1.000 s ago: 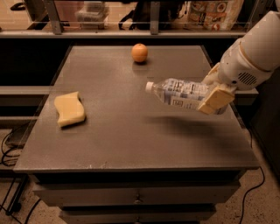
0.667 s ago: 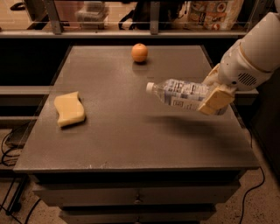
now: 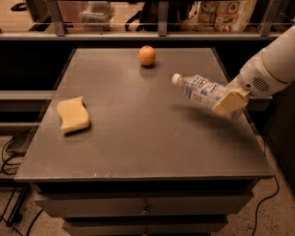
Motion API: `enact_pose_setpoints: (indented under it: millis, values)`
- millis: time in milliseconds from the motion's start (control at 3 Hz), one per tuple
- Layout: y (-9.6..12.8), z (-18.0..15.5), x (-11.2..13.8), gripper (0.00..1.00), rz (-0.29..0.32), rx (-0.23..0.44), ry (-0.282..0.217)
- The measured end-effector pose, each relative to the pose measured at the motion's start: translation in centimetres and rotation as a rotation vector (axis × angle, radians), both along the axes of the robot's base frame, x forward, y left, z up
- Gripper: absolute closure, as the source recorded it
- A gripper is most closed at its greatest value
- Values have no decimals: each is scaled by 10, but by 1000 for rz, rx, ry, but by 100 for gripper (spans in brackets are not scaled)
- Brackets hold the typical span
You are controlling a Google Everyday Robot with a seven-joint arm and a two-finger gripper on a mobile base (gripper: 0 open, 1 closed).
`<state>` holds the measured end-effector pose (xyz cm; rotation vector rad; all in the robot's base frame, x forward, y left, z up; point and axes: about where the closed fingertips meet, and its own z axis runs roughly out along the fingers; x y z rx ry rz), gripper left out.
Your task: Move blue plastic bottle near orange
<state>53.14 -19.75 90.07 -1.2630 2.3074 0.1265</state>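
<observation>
The blue plastic bottle, now held in the air above the table, is to go on the far grey table (image 3: 198,75). Next, my gripper releases it there, between the orange and the edge on the arm's side.
The blue plastic bottle (image 3: 199,89) lies on its side in the air over the right part of the grey table (image 3: 152,138), its white cap pointing left. My gripper (image 3: 225,99) is shut on the bottle's base end, with a tan finger pad (image 3: 230,101) across the front of it. The white arm comes in from the right edge. The orange (image 3: 147,55) sits on the table at the far middle, up and to the left of the bottle's cap and apart from it.
A wavy pale-yellow sponge (image 3: 73,114) lies on the left part of the table. Behind the table runs a railing and a shelf with packages (image 3: 221,14). Drawers sit under the table front. Cables lie on the floor at both sides.
My gripper has carried the bottle a little to the right and farther back over the table. The orange and the sponge have not moved.
</observation>
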Motion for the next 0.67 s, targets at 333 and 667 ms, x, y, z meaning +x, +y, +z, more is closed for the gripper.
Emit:
enact_pose_setpoints:
  millis: [333,667]
  values:
    - [-16,-10,26,100,-137,37,3]
    - [-27,-22,56,100,-247,50,24]
